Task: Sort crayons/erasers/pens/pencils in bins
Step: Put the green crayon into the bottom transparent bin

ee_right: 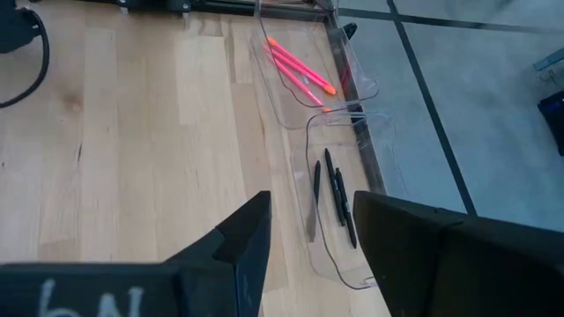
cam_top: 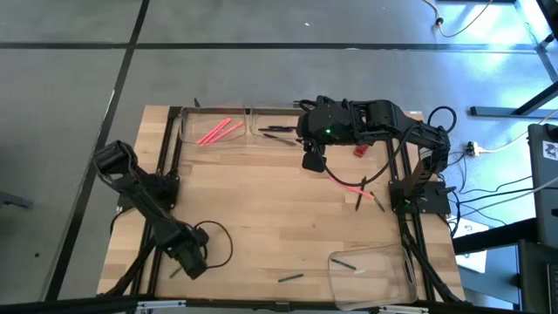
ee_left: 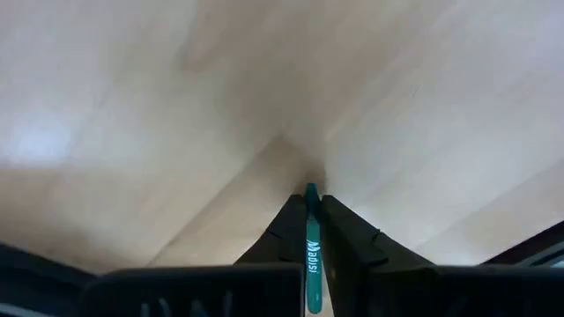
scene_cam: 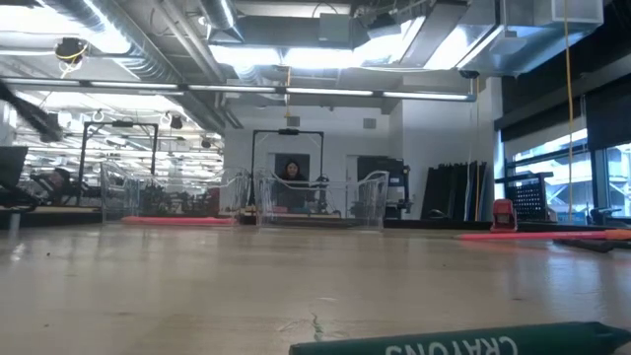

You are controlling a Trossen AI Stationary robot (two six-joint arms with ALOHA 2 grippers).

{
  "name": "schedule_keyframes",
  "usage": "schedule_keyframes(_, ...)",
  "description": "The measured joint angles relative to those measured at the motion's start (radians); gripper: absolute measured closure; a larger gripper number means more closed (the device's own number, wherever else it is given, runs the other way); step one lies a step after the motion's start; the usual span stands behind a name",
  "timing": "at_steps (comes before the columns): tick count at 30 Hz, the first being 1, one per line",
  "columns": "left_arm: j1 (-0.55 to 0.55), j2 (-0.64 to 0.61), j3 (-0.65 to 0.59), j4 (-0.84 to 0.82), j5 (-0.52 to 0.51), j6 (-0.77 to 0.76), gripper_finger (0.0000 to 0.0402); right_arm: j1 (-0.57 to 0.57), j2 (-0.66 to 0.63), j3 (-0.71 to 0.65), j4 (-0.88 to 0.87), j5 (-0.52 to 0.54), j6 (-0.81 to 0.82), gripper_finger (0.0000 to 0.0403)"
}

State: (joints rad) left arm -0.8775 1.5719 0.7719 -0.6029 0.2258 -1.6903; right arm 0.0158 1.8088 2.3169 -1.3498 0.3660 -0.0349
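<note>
I should set down my left gripper's tip-pinched teal-green crayon, then grip farther back along its body (ee_left: 314, 262).
My left gripper (cam_top: 188, 262) is over the table's near left part, shut on a teal-green crayon (ee_left: 311, 236) with white lettering. My right gripper (ee_right: 308, 236) hangs open and high over the far middle of the table (cam_top: 261, 209), holding nothing. Below it, two clear bins stand on the far edge. One bin (ee_right: 304, 79) holds pink sticks (ee_right: 298, 63) and the other (ee_right: 339, 211) holds black pens (ee_right: 336, 195). A third bin (cam_top: 370, 275) at the near right holds one green stick. Another green crayon (cam_top: 290, 278) lies loose near the front edge. My left gripper pinches the teal-green crayon between its two fingers (ee_left: 345, 242). The crayon runs along the fingers, and its end (ee_left: 310, 190) pokes out past the fingertips toward the table. The fingers point steeply down. Whether that end touches the wood, I cannot tell.
Loose pink (cam_top: 349, 186) and black (cam_top: 360, 199) sticks lie at the right, near the right arm's base, and a small red thing (cam_top: 359, 150) lies farther back. A black cable (cam_top: 222, 244) loops beside my left gripper. Bare wood fills the table's middle.
</note>
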Motion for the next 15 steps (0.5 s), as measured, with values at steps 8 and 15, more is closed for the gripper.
schedule_keyframes(8,0.16,0.0,0.002,-0.007,-0.049,0.168,0.039,0.0,0.0,0.0,0.017,0.0,0.0,0.0238)
schedule_keyframes(15,0.311,-0.002,0.003,-0.012,-0.073,0.361,0.039,0.0,0.0,0.0,0.023,0.0,0.0,0.0238)
